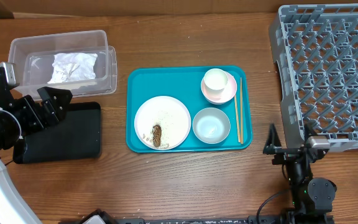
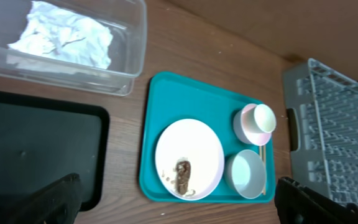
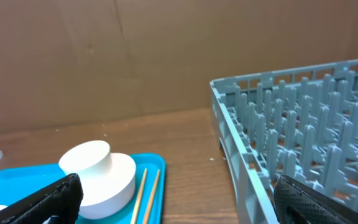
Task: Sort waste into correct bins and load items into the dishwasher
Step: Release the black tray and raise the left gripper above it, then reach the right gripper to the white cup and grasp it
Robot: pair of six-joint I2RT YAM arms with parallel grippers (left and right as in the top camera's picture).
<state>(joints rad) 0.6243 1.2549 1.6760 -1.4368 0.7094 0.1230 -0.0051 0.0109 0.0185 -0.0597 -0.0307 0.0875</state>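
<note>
I should next move my right gripper to the white cup in the pink bowl and close it on the cup's rim (image 1: 206, 78) (image 3: 61, 163), on the side toward the white plate.
The clear tub (image 1: 61, 43) at the far left holds the crumpled white napkin (image 1: 73, 66). The black tray (image 1: 79, 134) lies in front of it. On the teal tray (image 1: 188, 73) sit the white plate (image 1: 169, 115) with the brown food lump (image 1: 157, 135) and a few rice bits, the grey-blue bowl (image 1: 211, 125), the white cup (image 1: 215, 80) in its pink bowl (image 1: 230, 91), and the chopsticks (image 1: 238, 112). The grey dish rack (image 1: 328, 68) stands at the right. My left gripper (image 1: 55, 102) is open and empty over the black tray's left end. My right gripper (image 1: 289, 146) is open and empty by the rack's front left corner. No red wrapper shows.
The left wrist view shows the tub (image 2: 129, 56), the napkin (image 2: 64, 40), the plate (image 2: 188, 152) and the rack (image 2: 334, 124). The right wrist view shows the cup (image 3: 86, 158), the chopsticks (image 3: 145, 193) and the rack's wall (image 3: 241, 149). Bare wood lies between the teal tray and the rack.
</note>
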